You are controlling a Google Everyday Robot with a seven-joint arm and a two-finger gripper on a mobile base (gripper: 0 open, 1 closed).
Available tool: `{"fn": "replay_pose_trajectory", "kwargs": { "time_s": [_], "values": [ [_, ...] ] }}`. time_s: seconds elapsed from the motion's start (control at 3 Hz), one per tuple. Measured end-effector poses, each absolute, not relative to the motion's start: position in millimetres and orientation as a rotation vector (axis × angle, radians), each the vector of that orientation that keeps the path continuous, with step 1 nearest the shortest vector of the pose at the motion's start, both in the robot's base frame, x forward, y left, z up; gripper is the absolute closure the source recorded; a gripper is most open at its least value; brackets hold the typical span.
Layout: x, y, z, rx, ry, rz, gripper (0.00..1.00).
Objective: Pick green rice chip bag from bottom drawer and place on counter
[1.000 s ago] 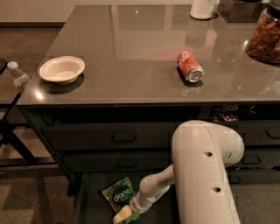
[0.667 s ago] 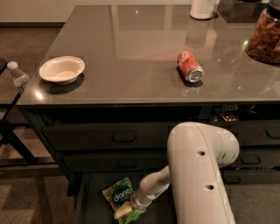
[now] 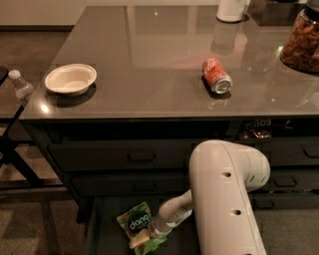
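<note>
Next, I go to the middle of the green rice chip bag (image 3: 144, 232) in the bottom drawer and close my gripper there.
The green rice chip bag (image 3: 133, 222) lies flat on the floor of the open bottom drawer (image 3: 102, 234), at the lower middle of the camera view, with its dark "dang" circle facing up. My gripper (image 3: 142, 239) reaches down into the drawer from the white arm (image 3: 227, 199) and sits at the bag's lower right edge, touching it. The counter (image 3: 159, 64) spreads above the drawers, glossy and grey-brown.
On the counter are a white bowl (image 3: 71, 79) at the left, a red soda can (image 3: 216, 76) lying on its side, a jar of nuts (image 3: 301, 42) at the right and a white container (image 3: 232, 9) at the back. A plastic bottle (image 3: 21, 87) stands left of the counter.
The arm has shifted slightly left and the gripper is still at the bag's lower part. The bag has stayed in place on the drawer floor.
</note>
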State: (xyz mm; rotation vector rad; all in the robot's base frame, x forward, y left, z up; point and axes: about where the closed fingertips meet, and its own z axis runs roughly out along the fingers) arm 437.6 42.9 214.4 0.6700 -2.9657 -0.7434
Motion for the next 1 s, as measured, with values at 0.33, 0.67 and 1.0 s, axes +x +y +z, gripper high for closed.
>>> {"fn": "replay_pose_trajectory", "kwargs": {
  "time_s": [0.33,0.67,1.0],
  "values": [
    [450.3,44.5,201.2,0.676,-2.999,-0.736,0.0],
    [465.4,44.3,189.0,0.689,-3.035,-0.708,0.0],
    [475.8,50.6,174.7,0.714,-3.047,-0.685,0.0]
  ]
}}
